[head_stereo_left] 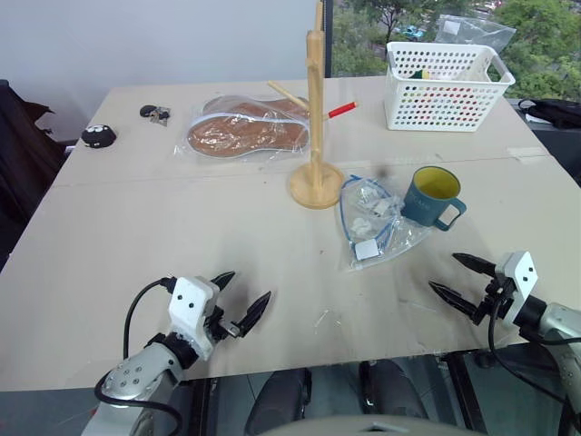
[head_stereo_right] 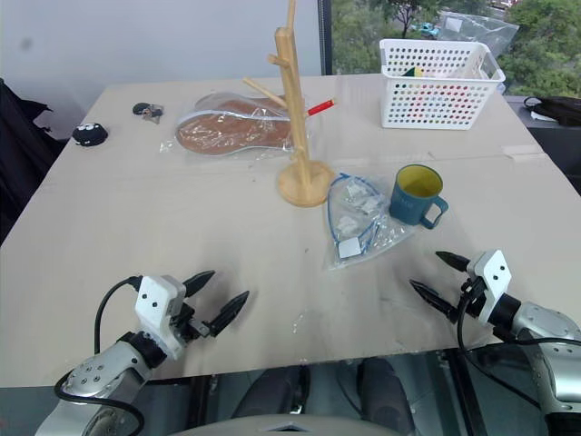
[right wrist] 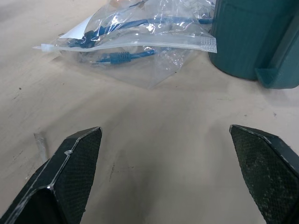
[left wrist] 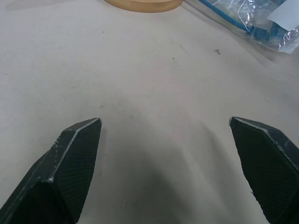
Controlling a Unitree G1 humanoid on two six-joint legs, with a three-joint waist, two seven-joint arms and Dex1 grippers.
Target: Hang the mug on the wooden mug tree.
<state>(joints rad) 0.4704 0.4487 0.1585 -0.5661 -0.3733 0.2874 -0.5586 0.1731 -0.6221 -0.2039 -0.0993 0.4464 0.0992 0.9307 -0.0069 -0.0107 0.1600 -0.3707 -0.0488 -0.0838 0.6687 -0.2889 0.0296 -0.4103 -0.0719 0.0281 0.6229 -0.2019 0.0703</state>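
The clear bag of blue cables is next for my right gripper, which should move to it and close on the bag's near edge (head_stereo_left: 392,248) (right wrist: 145,67), next to its white label.
The mug (head_stereo_left: 430,196), teal outside and yellow inside, stands upright on the table right of centre, its handle turned toward the near right. The wooden mug tree (head_stereo_left: 315,127) rises just left of it on a round base, with a red-tipped peg (head_stereo_left: 341,111) pointing right. My right gripper (head_stereo_left: 451,278) hovers open near the table's front right edge, a short way in front of the mug (right wrist: 254,39). My left gripper (head_stereo_left: 240,298) is open at the front left, over bare table, far from both.
A clear bag of blue cables (head_stereo_left: 370,221) lies between the tree's base and the mug. A white perforated basket (head_stereo_left: 445,84) stands at the back right. A bagged brown item (head_stereo_left: 247,127), keys (head_stereo_left: 155,113) and a small black object (head_stereo_left: 98,136) lie at the back left.
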